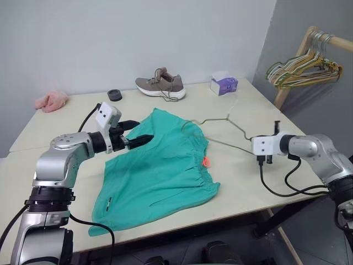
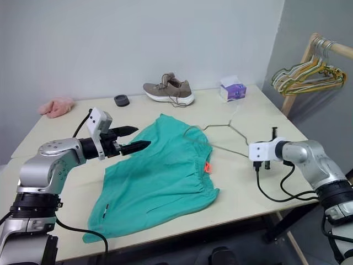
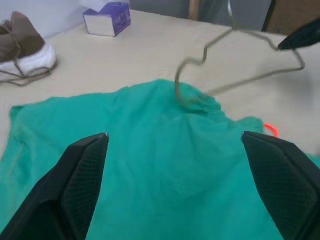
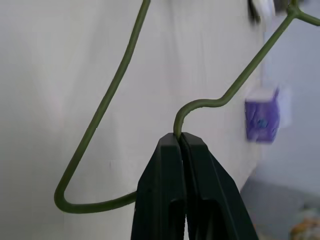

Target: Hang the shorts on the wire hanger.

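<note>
I hold the tilted hanger's upper bend in my right gripper, so it should take the hanger's bottom wire [image 4: 75,162] while my left gripper steadies the hanger's loose end.
The teal-green shorts [image 1: 160,171] lie spread flat on the table's middle, with a small orange-red loop [image 1: 206,162] at the gathered waistband. My left gripper [image 1: 144,131] hovers open just above the shorts' far left part, its fingers [image 3: 85,170] wide apart over the fabric. The thin olive wire hanger [image 1: 227,117] is tilted. One end hovers above the waistband, and the other is raised off the table. My right gripper [image 4: 179,136] is shut on the wire at a bend near that raised end, to the right of the shorts.
A brown shoe [image 1: 161,86], a purple tissue box [image 1: 223,84], a small black round cap [image 1: 115,94] and a pink cloth [image 1: 51,101] sit along the table's far side. A wooden rack with a bunch of coloured hangers [image 1: 306,66] stands beyond the table's right corner.
</note>
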`<action>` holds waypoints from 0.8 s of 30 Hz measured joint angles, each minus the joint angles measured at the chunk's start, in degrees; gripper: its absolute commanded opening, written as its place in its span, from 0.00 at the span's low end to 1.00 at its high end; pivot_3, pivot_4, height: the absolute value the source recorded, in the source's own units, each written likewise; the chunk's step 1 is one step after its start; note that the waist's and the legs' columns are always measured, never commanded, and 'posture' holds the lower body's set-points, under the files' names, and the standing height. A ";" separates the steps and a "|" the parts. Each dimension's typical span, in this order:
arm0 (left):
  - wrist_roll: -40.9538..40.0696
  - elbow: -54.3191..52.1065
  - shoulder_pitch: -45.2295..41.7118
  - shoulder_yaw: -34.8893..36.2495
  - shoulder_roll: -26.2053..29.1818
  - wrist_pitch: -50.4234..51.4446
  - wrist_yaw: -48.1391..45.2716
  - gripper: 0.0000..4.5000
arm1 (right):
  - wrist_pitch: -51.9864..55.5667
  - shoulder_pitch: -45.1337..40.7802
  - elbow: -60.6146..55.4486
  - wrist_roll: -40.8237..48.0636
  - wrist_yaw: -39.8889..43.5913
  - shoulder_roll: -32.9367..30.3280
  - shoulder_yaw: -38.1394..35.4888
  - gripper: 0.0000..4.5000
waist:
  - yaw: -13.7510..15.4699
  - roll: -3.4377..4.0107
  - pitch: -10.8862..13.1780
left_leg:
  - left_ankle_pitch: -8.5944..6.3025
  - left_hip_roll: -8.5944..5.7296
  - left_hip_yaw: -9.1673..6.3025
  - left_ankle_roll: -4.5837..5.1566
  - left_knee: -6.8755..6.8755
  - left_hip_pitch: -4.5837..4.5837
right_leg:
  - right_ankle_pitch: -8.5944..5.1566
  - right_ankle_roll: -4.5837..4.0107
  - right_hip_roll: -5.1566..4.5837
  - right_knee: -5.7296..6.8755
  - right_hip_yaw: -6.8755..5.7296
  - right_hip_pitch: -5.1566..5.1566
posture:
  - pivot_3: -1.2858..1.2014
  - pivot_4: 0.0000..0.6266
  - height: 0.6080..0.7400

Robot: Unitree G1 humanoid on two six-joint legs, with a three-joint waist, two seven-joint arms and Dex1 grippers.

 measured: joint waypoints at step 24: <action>-5.00 -9.21 6.19 -9.51 8.08 13.88 -17.16 0.46 | -23.59 -7.94 -1.45 -4.14 -4.66 7.04 2.04 0.00 | -1.19 0.01 0.05 | -0.01 0.02 -0.11 -0.02 0.01 0.05 | -0.12 -0.23 -0.08 0.15 -0.02 0.01 | 0.43 0.00 1.00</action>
